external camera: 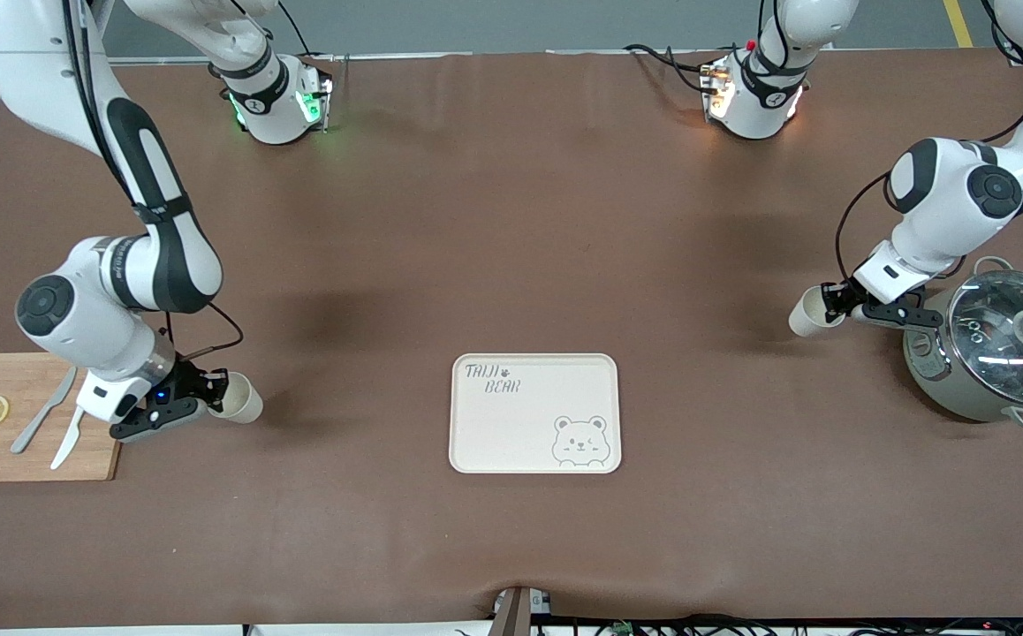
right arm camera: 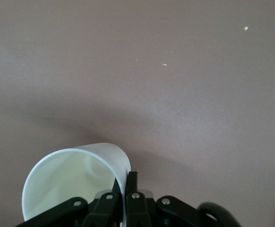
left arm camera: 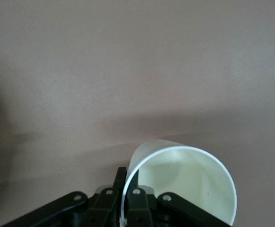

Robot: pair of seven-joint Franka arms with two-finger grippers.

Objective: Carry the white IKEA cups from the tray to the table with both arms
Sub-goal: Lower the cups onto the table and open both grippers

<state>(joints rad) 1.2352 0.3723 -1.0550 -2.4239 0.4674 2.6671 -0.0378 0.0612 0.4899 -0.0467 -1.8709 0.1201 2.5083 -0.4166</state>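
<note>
The robot's right gripper needs to set the white cup down on the table (external camera: 258, 410) (right arm camera: 111, 152) between the cutting board and the tray.
My left gripper (external camera: 831, 303) is shut on the rim wall of a white IKEA cup (external camera: 806, 313), held tipped on its side low over the table beside the pot. In the left wrist view the cup (left arm camera: 184, 184) shows its open mouth, with the gripper (left arm camera: 126, 189) pinching its wall. My right gripper (external camera: 211, 403) is shut on the rim wall of the second white cup (external camera: 240, 397), also tipped sideways, low over the table beside the cutting board. The right wrist view shows that cup (right arm camera: 76, 179) pinched by the gripper (right arm camera: 126, 189).
A cream bear-printed tray (external camera: 511, 433) lies mid-table toward the front camera. A grey-green pot with a glass lid (external camera: 997, 349) stands at the left arm's end. A wooden cutting board (external camera: 30, 389) with lemon slices and two utensils lies at the right arm's end.
</note>
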